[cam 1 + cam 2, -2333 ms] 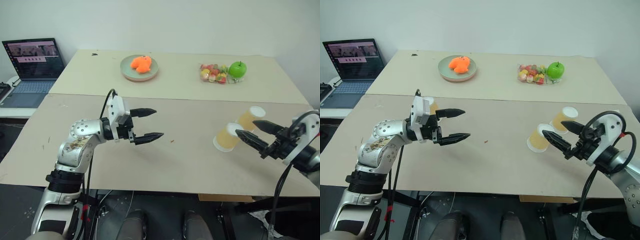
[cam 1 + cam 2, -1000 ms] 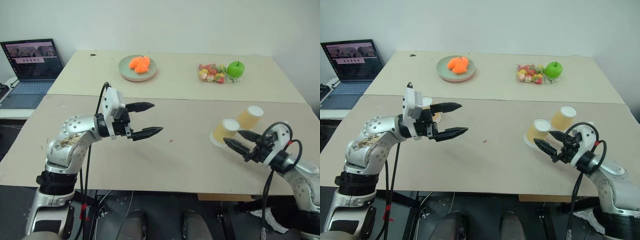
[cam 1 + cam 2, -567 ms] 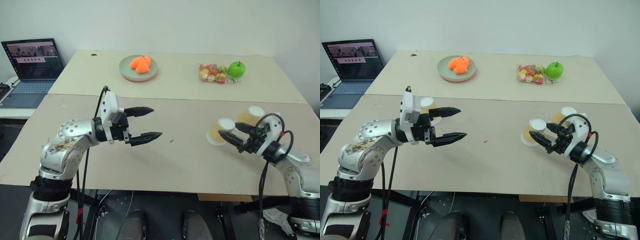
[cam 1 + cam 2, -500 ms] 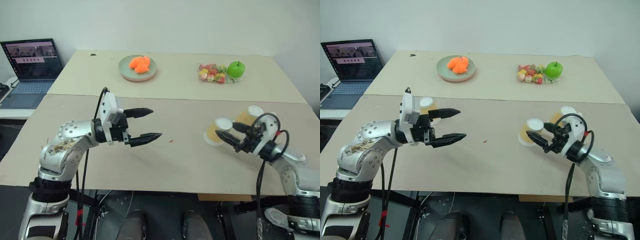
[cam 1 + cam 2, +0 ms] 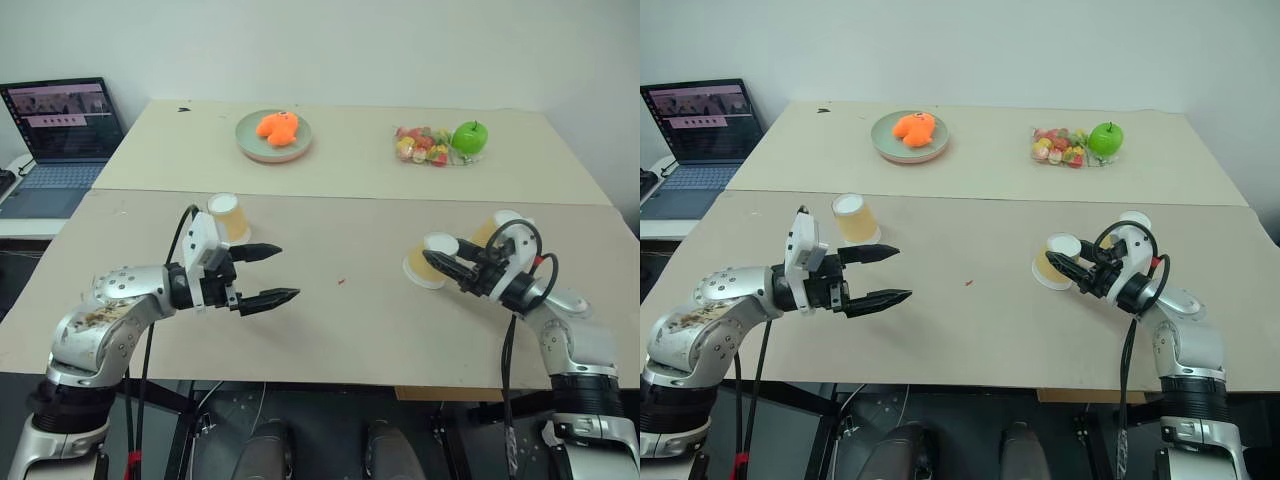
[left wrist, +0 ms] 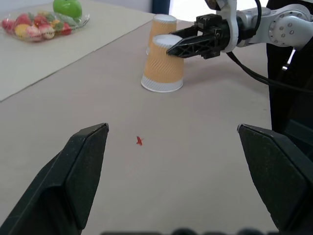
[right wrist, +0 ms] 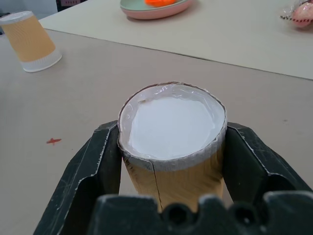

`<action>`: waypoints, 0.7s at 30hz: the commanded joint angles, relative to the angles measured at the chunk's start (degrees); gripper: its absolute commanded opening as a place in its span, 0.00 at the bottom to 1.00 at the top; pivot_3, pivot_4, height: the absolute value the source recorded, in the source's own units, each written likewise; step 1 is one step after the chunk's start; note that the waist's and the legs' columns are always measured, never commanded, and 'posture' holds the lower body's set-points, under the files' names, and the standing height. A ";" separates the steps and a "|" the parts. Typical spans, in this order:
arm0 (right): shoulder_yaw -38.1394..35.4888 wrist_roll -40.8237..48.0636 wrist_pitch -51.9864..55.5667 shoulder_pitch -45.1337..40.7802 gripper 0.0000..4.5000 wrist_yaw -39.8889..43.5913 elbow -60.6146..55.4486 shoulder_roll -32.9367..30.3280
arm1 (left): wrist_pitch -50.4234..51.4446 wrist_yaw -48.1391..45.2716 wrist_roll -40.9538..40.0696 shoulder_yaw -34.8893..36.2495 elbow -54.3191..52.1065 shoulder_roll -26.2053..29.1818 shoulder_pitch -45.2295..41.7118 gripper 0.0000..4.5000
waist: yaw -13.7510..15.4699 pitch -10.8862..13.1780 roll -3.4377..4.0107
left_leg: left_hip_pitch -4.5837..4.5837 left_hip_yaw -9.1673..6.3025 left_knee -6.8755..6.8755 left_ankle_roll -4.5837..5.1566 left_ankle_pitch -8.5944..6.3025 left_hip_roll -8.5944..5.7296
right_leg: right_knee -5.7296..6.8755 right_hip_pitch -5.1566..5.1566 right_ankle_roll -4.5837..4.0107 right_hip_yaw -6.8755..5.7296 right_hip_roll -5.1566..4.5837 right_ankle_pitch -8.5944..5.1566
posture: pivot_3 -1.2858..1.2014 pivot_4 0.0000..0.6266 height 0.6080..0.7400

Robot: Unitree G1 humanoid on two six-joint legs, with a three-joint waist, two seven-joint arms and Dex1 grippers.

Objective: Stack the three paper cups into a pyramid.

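My right gripper needs to set the tan cup down next to the red speck [image 5: 322, 274] [image 7: 37, 124], on the speck's side that faces my left gripper. The tan cup now stands upside down on the table.
Three tan paper cups stand upside down on the table. One cup [image 5: 227, 218] is at the left, just beyond my left gripper [image 5: 289, 271], which hangs open above the table with nothing between its fingers. At the right my right gripper [image 5: 442, 263] is shut on the nearer cup [image 7: 171, 132], one finger pressed against each side below its white base. The third cup [image 5: 494, 227] stands right behind that one, partly hidden by the right hand. The cups do not form a pyramid.
On the far table sit a green plate [image 5: 274, 137] with an orange thing, a bag of sweets [image 5: 424, 146] and a green apple [image 5: 468, 136]. A laptop [image 5: 65, 120] stands at the far left. A red speck [image 5: 342, 282] marks the middle of the near table.
My right gripper has moved in around the nearer right cup and shut on it. My left arm has sunk and drawn back to the left, uncovering the left cup.
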 commanded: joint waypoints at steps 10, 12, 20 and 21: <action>10.06 1.74 3.18 -17.34 0.57 6.48 1.55 10.67 | 0.90 2.91 -2.50 7.12 -2.68 1.75 7.21 1.00 | -0.99 0.03 0.02 | -0.01 0.00 -0.10 -0.08 0.04 0.04 | 0.06 -0.14 -0.03 0.01 0.03 0.00 | 0.52 0.24 0.52; 12.30 -0.06 1.53 -18.90 0.57 8.67 4.69 12.03 | 0.91 3.57 -2.71 7.42 -3.50 1.69 8.01 1.00 | -0.51 0.03 0.02 | -0.04 -0.02 -0.09 -0.08 0.04 0.02 | 0.04 -0.13 -0.03 -0.04 0.02 0.00 | 0.52 0.24 0.52; 16.94 -5.37 -5.22 -24.43 0.57 14.76 17.98 15.98 | 0.83 6.35 -3.44 9.19 -6.93 1.15 11.00 1.00 | -0.64 0.06 -0.02 | -0.06 -0.01 -0.10 -0.14 0.08 0.00 | 0.07 -0.18 -0.03 -0.09 -0.04 0.01 | 0.52 0.24 0.52; 17.00 -5.81 -6.04 -24.94 0.57 14.98 19.38 16.35 | 0.81 6.67 -3.61 9.33 -7.18 1.05 11.22 1.00 | -0.68 0.06 -0.02 | -0.07 -0.01 -0.10 -0.14 0.08 -0.01 | 0.07 -0.18 -0.04 -0.08 -0.04 0.01 | 0.52 0.24 0.52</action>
